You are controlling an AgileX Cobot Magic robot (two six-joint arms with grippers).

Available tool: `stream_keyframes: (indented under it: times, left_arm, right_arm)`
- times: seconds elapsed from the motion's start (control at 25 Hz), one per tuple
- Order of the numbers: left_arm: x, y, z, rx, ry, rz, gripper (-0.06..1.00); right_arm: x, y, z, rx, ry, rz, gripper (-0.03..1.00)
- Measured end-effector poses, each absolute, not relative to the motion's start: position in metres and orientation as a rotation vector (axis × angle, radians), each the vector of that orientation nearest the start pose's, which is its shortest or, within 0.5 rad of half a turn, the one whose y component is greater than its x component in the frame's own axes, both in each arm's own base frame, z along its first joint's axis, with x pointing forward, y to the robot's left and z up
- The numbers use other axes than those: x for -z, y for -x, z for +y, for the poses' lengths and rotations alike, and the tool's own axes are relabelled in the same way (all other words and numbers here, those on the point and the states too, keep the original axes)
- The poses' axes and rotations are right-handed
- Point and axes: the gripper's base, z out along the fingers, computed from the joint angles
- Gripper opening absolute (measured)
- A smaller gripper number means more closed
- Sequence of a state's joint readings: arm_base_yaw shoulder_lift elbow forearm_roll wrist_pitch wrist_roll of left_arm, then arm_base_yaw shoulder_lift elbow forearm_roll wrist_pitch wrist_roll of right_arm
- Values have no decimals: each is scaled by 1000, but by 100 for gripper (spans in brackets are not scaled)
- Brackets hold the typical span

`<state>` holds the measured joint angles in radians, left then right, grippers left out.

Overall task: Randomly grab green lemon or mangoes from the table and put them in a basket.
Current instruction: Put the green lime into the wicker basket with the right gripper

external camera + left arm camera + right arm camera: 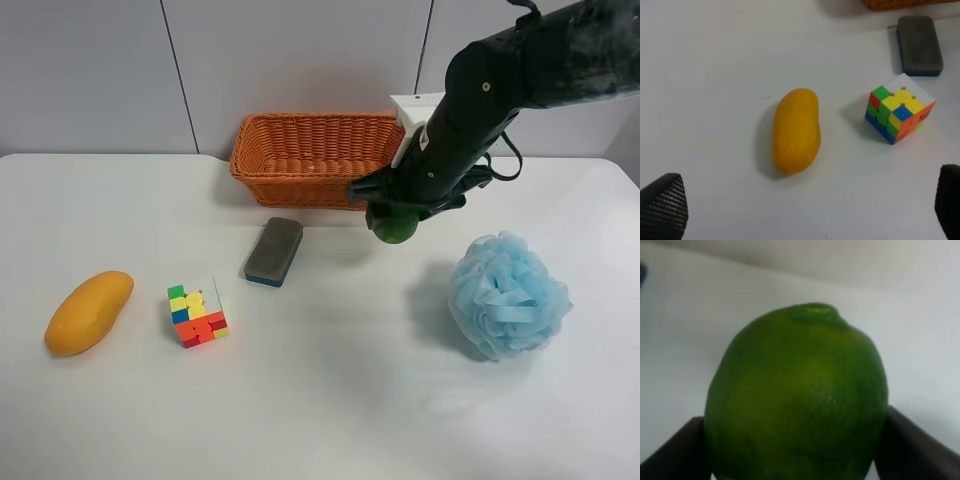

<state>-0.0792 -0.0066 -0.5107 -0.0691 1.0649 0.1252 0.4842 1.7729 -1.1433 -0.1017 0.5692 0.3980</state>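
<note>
The green lemon, which is above the white table now, will lie inside the basket's end nearer the mango [289,157], behind the eraser block, after my right gripper releases it.
My right gripper [395,212] is shut on the green lemon [396,226] and holds it above the white table [320,400], just in front of the right front corner of the orange wicker basket [315,158]. The lemon fills the right wrist view [797,395] between two dark fingers [912,447]. The yellow-orange mango [88,312] lies at the exterior high view's left. In the left wrist view the mango [795,130] lies below my left gripper [805,207], which is open and empty, with its fingertips [662,205] far apart. The left arm is out of the exterior high view.
A colourful puzzle cube [197,313] stands right of the mango. A dark grey eraser block [274,251] lies in front of the basket. A pale blue bath pouf [507,294] sits at the right. The wall stands behind the basket.
</note>
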Motion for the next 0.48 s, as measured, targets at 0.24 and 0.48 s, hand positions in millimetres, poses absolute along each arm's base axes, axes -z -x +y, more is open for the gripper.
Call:
stream_keyframes:
  times: [0.24, 0.48]
  left_arm:
    - [-280, 8, -5, 54, -211, 2019, 99]
    - [-280, 8, -5, 54, -211, 2019, 99]
  right_arm:
    - [-232, -306, 168, -193, 241, 2670, 64]
    - [-271, -310, 173, -194, 281, 2692, 64]
